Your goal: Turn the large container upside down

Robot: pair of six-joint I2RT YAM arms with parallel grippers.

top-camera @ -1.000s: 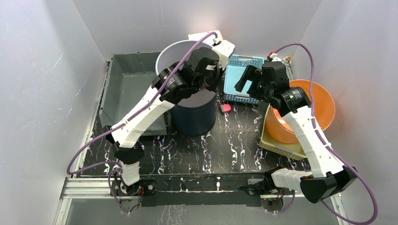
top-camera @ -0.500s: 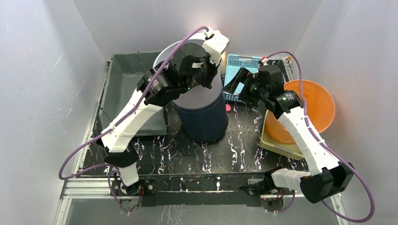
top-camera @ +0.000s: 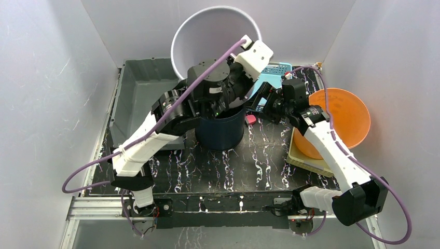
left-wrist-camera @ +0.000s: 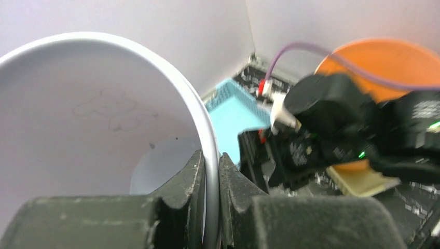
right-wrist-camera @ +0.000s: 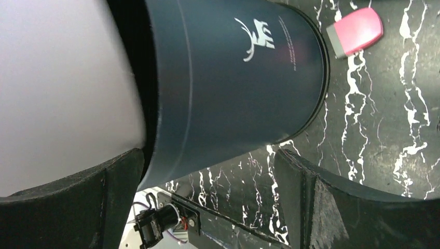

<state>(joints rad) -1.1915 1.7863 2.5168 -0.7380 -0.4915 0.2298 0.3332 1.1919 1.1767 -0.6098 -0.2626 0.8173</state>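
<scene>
Next, my left gripper should lower the large container, now tilted high over the table, and release it on the open table [top-camera: 246, 171] in front of the pink eraser.
The large container [top-camera: 220, 132] is a plain white bucket, held above a dark blue bucket with a white deer mark [right-wrist-camera: 257, 36]. The large container is tilted high over the table, with its mouth raised toward the back wall and its base by the dark blue bucket's mouth. My left gripper [top-camera: 243, 87] is shut on the white bucket's rim, one finger inside and one outside; the left wrist view shows the rim [left-wrist-camera: 205, 135] pinched in the left gripper [left-wrist-camera: 210, 171]. My right gripper [top-camera: 262, 101] is open beside the container's right side. In the right wrist view the dark blue bucket's wall lies just ahead of the right gripper [right-wrist-camera: 207, 161], between its spread fingers.
A grey bin [top-camera: 140, 93] stands at the back left. A light blue basket [top-camera: 275, 70] is behind the right gripper. An orange bowl [top-camera: 342, 111] sits on a yellow tray [top-camera: 306, 158] at the right. A pink eraser [top-camera: 250, 119] lies by the dark blue bucket's base.
The left arm has lifted and tipped the large container, so its white mouth now rises toward the back wall. The right gripper has moved left, close to the large container's side.
</scene>
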